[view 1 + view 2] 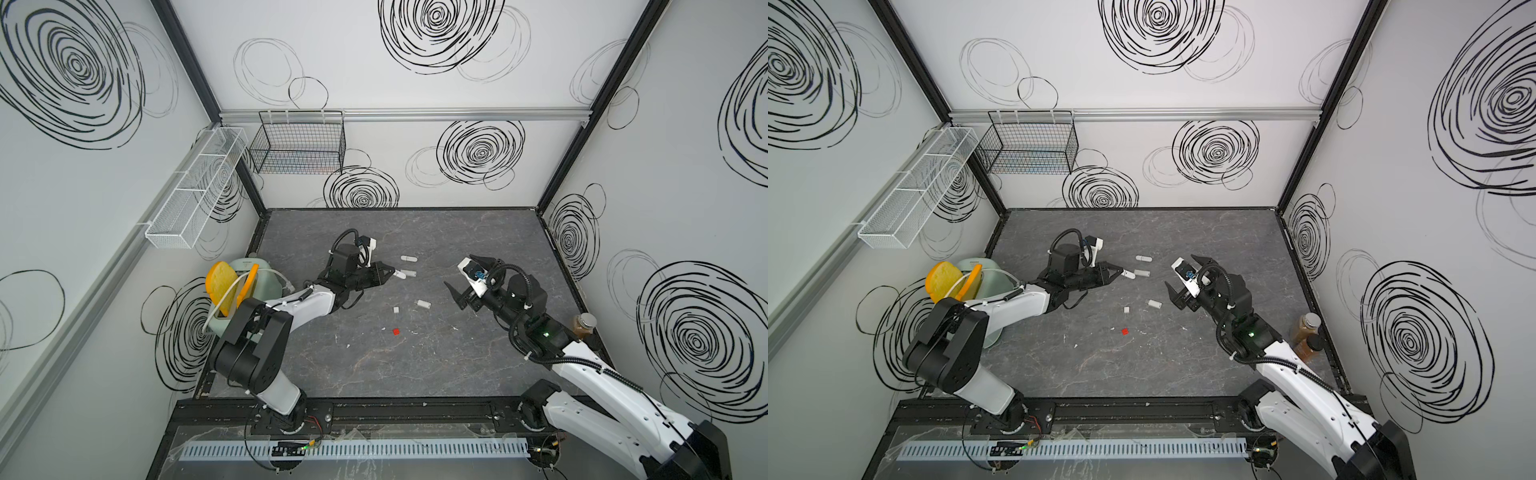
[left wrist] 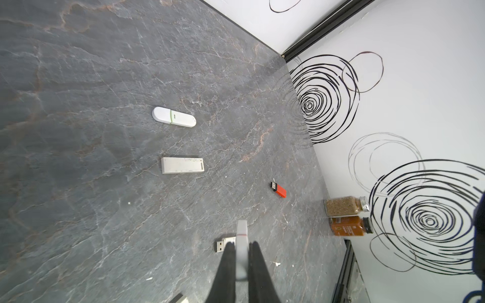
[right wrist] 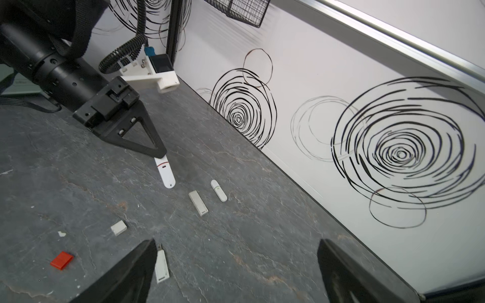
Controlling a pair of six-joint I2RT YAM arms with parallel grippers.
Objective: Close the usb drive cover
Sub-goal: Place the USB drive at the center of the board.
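Next, my left gripper lets go of the red-lined white usb drive between the rectangular white drive and the uncovered usb drive (image 1: 407,289) (image 2: 203,223).
My left gripper (image 1: 392,272) (image 2: 241,246) is shut on a white usb drive (image 3: 164,171) (image 2: 242,230) with a thin red line. The drive's rounded end sticks out past the fingertips, just above the table, and no metal plug shows on it. My right gripper (image 1: 459,270) (image 3: 236,262) hangs open and empty to the right of it. A second white usb drive (image 1: 424,304) (image 3: 161,265) lies uncovered with its plug bare (image 2: 220,246). A small white cover (image 1: 396,309) (image 3: 118,227) lies loose to its left.
An oval white drive with a green band (image 2: 173,116) and a rectangular white one (image 2: 182,165) lie capped beyond the left gripper. A red cover (image 1: 396,331) lies nearer the front. The left wrist view shows a red drive (image 2: 279,190). Two spice jars (image 2: 346,207) stand by the right wall.
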